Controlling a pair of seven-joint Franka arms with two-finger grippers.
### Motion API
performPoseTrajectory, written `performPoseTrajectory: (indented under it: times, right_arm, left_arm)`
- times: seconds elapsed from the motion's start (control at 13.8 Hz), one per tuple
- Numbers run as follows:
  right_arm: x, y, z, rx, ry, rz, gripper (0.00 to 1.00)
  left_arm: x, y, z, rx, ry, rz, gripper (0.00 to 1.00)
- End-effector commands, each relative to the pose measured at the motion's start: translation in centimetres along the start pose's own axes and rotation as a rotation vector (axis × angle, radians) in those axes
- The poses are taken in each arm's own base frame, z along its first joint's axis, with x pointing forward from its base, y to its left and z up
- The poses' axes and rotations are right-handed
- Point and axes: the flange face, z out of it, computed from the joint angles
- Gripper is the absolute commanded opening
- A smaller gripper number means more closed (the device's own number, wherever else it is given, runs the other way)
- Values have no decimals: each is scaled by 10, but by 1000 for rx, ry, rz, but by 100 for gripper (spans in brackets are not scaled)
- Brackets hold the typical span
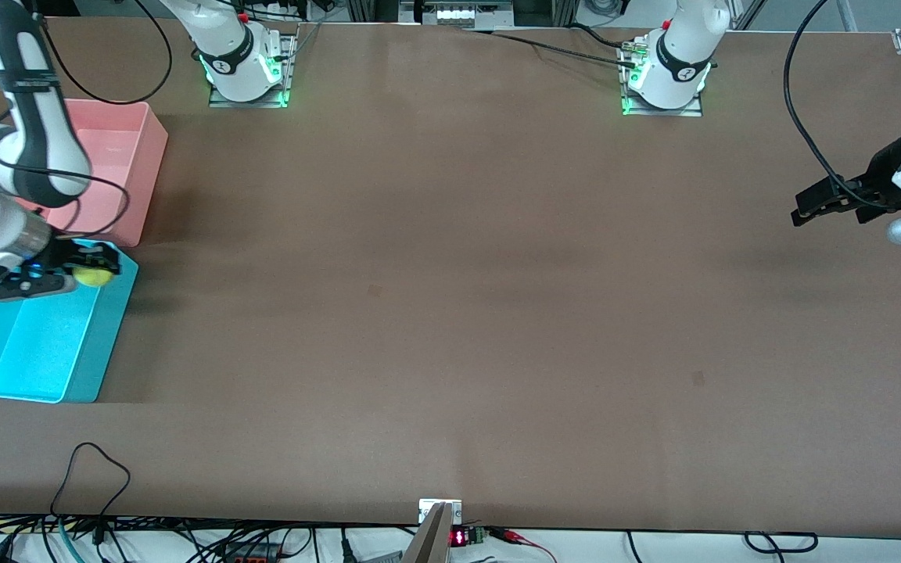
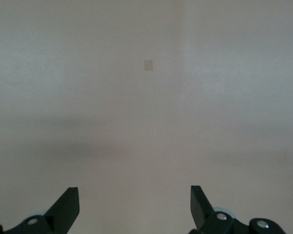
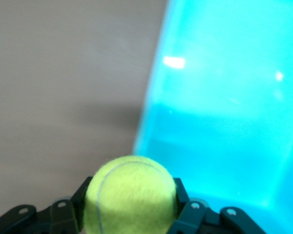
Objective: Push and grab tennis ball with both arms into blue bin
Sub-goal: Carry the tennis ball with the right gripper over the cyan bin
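Next, my right gripper drops the tennis ball inside the blue bin's end [image 1: 63, 258] nearest the pink tub.
The yellow-green tennis ball [image 1: 93, 276] is held in my right gripper [image 1: 91, 272], which is shut on it over the rim of the blue bin [image 1: 28, 367] at the bin's end nearest the pink tub. In the right wrist view the ball [image 3: 130, 195] fills the space between the black fingers [image 3: 180, 195], with the blue bin's wall [image 3: 224, 112] and the brown table edge beside it. My left gripper [image 1: 802, 211] is open and empty, up over the table's edge at the left arm's end; its left wrist view [image 2: 135, 204] shows only bare table.
A pink tub [image 1: 138, 141] stands next to the blue bin, farther from the front camera, partly covered by my right arm. Black cables lie along the table's front edge [image 1: 91, 469].
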Motion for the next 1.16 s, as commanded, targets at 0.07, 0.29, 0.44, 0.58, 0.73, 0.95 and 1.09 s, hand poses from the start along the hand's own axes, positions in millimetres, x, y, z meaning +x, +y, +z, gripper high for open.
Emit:
performPoseTrajectory:
  times: [0.07,0.29,0.44,0.58,0.73,0.95,1.09]
  right_arm:
    - [-17,57,19,-66,-82,85,0]
    - [-31,91,65,-83,-84,122,0]
    - [-36,98,88,-76,-100,137,1]
    - [-44,104,103,-63,-122,154,4]
    - [-45,105,110,-62,-125,154,6]
    - [-45,106,115,-67,-116,155,34]
    - [-43,107,115,-73,-103,154,77]
  left_arm:
    - [3,0,-9,7,2,24,100]
    - [4,0,-10,5,6,24,100]
    - [4,1,-9,5,5,25,100]
    - [4,0,-10,5,6,24,100]
    - [4,0,-10,5,6,24,100]
    - [5,2,-11,5,12,27,100]
    - [6,4,-13,5,15,30,100]
